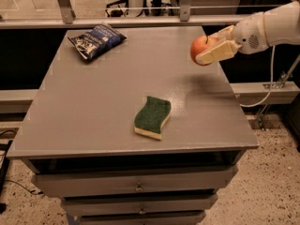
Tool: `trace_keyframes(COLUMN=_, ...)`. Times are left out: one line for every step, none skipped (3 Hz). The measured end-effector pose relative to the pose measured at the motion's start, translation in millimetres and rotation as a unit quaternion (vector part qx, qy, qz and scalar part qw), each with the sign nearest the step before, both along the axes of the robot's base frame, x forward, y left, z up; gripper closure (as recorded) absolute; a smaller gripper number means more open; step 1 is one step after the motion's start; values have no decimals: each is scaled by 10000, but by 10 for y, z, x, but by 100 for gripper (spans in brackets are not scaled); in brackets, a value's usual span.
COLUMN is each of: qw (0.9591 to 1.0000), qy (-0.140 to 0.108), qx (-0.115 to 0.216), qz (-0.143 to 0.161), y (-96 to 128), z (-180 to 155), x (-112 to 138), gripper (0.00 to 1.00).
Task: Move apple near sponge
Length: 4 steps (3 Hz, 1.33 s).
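Observation:
Next, I release the apple on the grey table [185, 98] next to the sponge's far corner, toward the side of my arm. The apple is still held above the table.
The red-orange apple [199, 48] is held in the air above the right part of the grey table [93, 102]. My gripper [211, 48] reaches in from the right on a white arm and is shut on the apple, one pale finger [216, 53] across its front. The sponge [153, 117], dark green on top with a pale yellow base, lies flat near the table's front middle, well below and left of the apple. The apple's shadow falls on the table right of the sponge.
A dark blue snack bag [97, 40] lies at the table's back left. Drawers [136, 186] sit under the tabletop. A metal rail [140, 8] runs behind the table. A cable [269, 78] hangs off the right side.

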<state>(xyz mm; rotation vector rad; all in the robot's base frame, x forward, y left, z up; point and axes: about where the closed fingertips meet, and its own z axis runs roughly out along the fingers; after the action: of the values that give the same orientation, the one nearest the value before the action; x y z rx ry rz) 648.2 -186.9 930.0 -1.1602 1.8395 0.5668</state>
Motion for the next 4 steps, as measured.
trace_keyframes(qw=9994, qy=-116, qx=211, qz=267, y=126, z=-11, x=-439, gripper=100)
trace_keyframes(qw=9983, qy=-49, qx=321, qz=489, y=213, z=-205, x=-743, gripper=100)
trace_keyframes(qw=9960, qy=144, qx=324, qz=825, y=358, z=-497, x=-923, gripper=100)
trace_keyframes(qw=9938, qy=236, qx=265, qz=1051, y=460, z=-651, x=-993, gripper=98)
